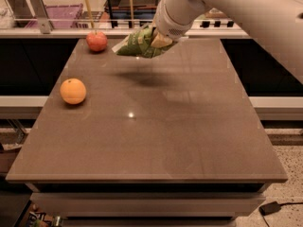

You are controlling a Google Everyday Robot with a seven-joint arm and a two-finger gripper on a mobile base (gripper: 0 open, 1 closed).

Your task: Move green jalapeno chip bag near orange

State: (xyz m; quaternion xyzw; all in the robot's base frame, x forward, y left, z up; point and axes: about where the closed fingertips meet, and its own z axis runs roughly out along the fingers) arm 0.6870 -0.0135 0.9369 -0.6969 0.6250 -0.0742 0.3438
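Note:
The green jalapeno chip bag, which hangs above the table's far middle now, will be put down by my gripper on the tabletop (123, 94) beside the orange, toward the middle of the table.
The green jalapeno chip bag (136, 45) hangs in the air above the far middle of the brown table (189, 126), its shadow on the tabletop below it. My gripper (154, 40) is shut on the bag's right end, at the end of the pale arm that reaches in from the upper right. The orange (73, 91) sits on the table at the left side, well left of and nearer than the bag.
A red apple (96, 40) stands at the table's far left corner, just left of the bag. A counter with a rail, a purple crate (59, 14) and other boxes runs behind the table. The arm's large pale body fills the upper right.

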